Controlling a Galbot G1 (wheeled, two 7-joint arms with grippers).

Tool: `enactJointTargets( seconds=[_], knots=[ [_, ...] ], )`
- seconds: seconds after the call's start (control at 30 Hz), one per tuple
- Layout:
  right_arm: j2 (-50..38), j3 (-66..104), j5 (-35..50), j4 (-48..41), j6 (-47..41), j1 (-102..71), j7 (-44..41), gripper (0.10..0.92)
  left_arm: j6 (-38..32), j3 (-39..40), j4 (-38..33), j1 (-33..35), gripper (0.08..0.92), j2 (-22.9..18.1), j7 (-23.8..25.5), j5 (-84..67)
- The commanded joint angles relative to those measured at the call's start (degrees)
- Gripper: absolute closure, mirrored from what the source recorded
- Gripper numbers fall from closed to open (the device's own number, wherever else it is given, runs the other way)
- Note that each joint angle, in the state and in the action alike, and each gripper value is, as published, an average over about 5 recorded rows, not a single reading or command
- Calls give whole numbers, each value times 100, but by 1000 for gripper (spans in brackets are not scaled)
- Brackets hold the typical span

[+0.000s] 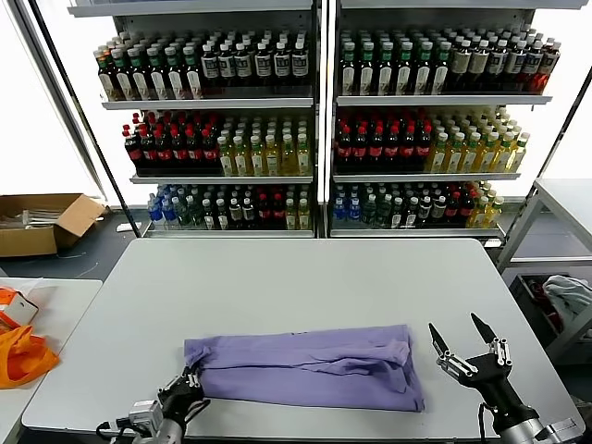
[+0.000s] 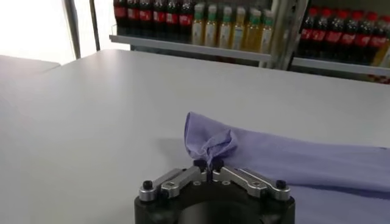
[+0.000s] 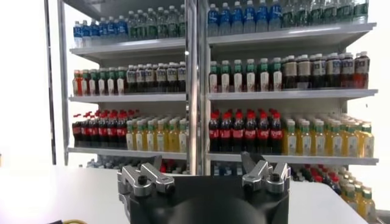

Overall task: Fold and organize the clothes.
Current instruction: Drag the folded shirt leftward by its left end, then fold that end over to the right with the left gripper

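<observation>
The robot's left gripper will let go of the lavender T-shirt's bunched corner near the right end of the long folded band (image 1: 281, 355).
A lavender T-shirt (image 1: 305, 365) lies folded into a long band across the near part of the white table (image 1: 296, 277). My left gripper (image 1: 190, 382) is at the shirt's near left corner, shut on a pinch of the fabric; the left wrist view shows the bunched corner (image 2: 210, 143) rising from between the closed tips (image 2: 209, 164). My right gripper (image 1: 461, 340) is open and empty, held above the table just right of the shirt, fingers pointing up and away; the right wrist view shows its fingers (image 3: 256, 165) spread against the shelves.
Shelves of drink bottles (image 1: 314, 120) stand behind the table. An orange bag (image 1: 23, 356) lies on a side table at the left. A cardboard box (image 1: 42, 222) sits on the floor at far left. A metal rack (image 1: 555, 240) stands at the right.
</observation>
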Motion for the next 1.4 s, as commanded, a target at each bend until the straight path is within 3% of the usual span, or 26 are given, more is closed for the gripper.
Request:
enactJointTargets(
  seconds=[0.03, 0.2, 0.33, 0.43, 0.7, 0.83, 1.17, 1.4],
  knots=[
    [15, 66, 54, -2, 48, -34, -57, 203, 615, -2678, 189, 124, 900, 854, 1086, -1598],
    [7, 25, 60, -14, 97, -41, -101, 203, 930, -3501, 849, 62, 900, 1512, 2323, -1647],
    [37, -64, 39, 18, 148, -83, -117, 203, 1032, -3582, 1119, -249, 900, 2021, 2697, -1580],
    [83, -115, 10, 27, 202, -145, -128, 203, 1048, -3416, 851, -443, 900, 2116, 2726, -1579],
    [168, -163, -17, -11, 355, -231, -136, 203, 1074, -2357, -952, -520, 900, 1152, 2354, -1108],
    [210, -208, -30, 6, 393, -261, -157, 203, 898, -1545, -1427, -532, 900, 801, 1965, -867],
    [206, -360, -179, 119, 417, -286, -238, 203, 698, -160, -1233, -918, 900, 584, 1726, -666],
    [322, -454, -280, 282, 460, -411, -335, 203, 717, 406, -798, -1321, 900, -17, 1645, -456]
  ],
)
